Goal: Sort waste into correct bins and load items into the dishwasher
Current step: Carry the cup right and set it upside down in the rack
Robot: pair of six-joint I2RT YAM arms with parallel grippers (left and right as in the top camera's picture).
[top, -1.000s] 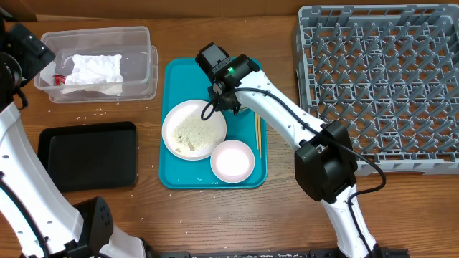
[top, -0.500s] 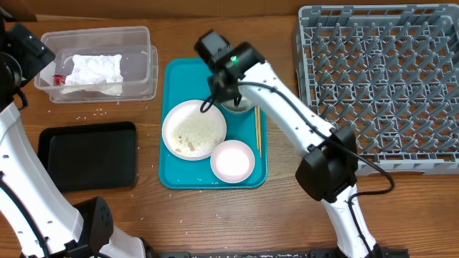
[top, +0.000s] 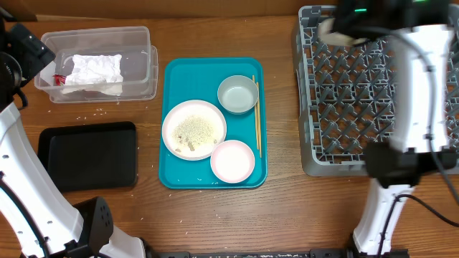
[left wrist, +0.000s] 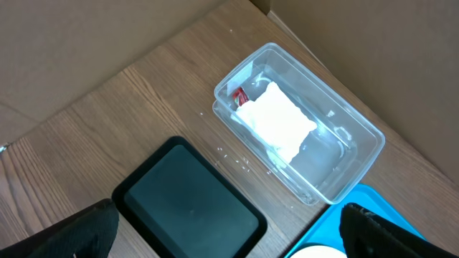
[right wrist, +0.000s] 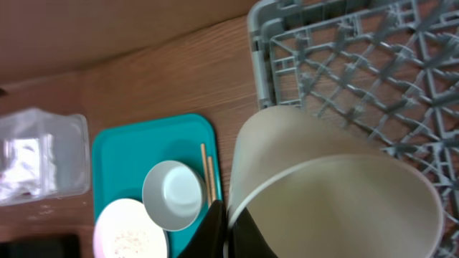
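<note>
My right gripper is going to release the small white cup among the pegs in the far half of the grey dish rack (top: 377, 71).
My right gripper (right wrist: 226, 228) is shut on the rim of the small white cup (right wrist: 337, 193), one finger inside and one outside. In the overhead view the cup (top: 332, 29) is a blur over the far-left corner of the grey dish rack (top: 344, 107). On the teal tray (top: 176, 72) sit the plate (top: 193, 129) with rice on it, the pinkish bowl (top: 232, 160), the grey bowl (top: 237, 94) and the chopsticks (top: 257, 125). My left gripper (left wrist: 229, 218) hangs open and empty above the black tray (left wrist: 186, 204). The clear tub (top: 136, 43) holds the napkin (top: 93, 69) and the red wrapper (top: 59, 77).
Loose rice grains (top: 93, 115) lie on the wood between the tub and the black tray (top: 90, 154). A cardboard wall runs along the far edge of the table. My right arm's base stands at the near right, in front of the rack.
My right gripper closed on the cup, lifted it off the teal tray beside the grey bowl and swung right to above the dish rack. The left arm has not moved.
</note>
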